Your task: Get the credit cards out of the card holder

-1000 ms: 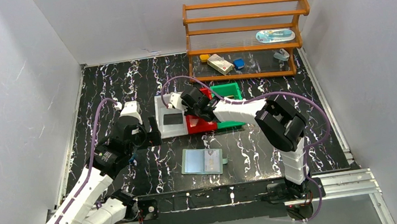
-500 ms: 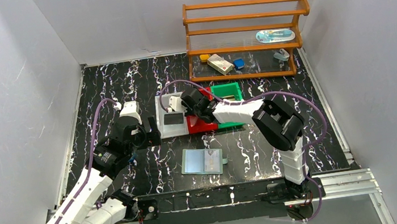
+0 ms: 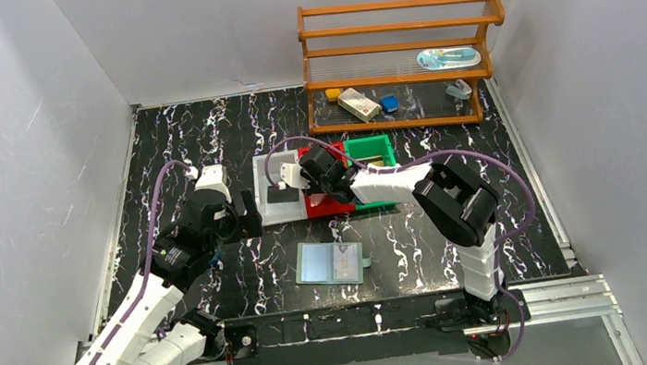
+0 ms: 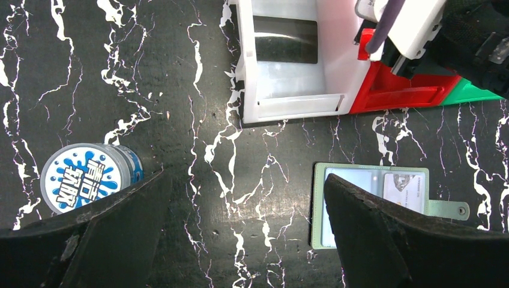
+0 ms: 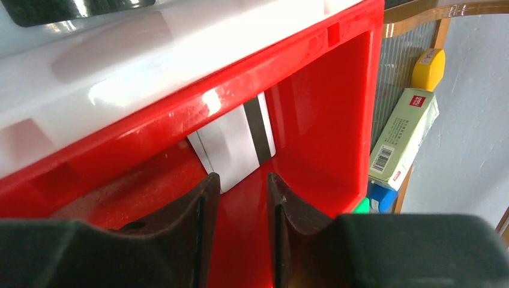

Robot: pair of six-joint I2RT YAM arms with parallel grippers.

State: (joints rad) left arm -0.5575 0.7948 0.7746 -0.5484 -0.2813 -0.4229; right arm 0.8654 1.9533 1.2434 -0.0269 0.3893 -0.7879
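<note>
Next, I close my left gripper on the pale printed card's inner edge [image 3: 333, 263], the one next to the fold of the open card holder.
The card holder [image 3: 331, 263] lies open on the table near the front, with a pale printed card [image 4: 403, 189] in its clear pocket. My right gripper [image 5: 242, 178] hangs inside the red bin [image 3: 327, 202], open a little with nothing between its fingers. Just ahead of the fingertips a silver-white credit card [image 5: 234, 150] with a black stripe lies in the red bin [image 5: 324, 120]. A black card [image 4: 285, 39] lies in the white bin [image 3: 281, 211]. My left gripper [image 4: 245, 180] is wide open above bare table, left of the card holder [image 4: 360, 180].
A green bin [image 3: 369, 151] stands right of the red one. A round blue-and-white tin [image 4: 87, 177] stands by the left finger. An orange wooden rack [image 3: 398, 62] with small boxes is at the back right. White walls close in the table.
My right gripper has shifted slightly over the red bin and its jaws have come apart. The left arm has not moved.
</note>
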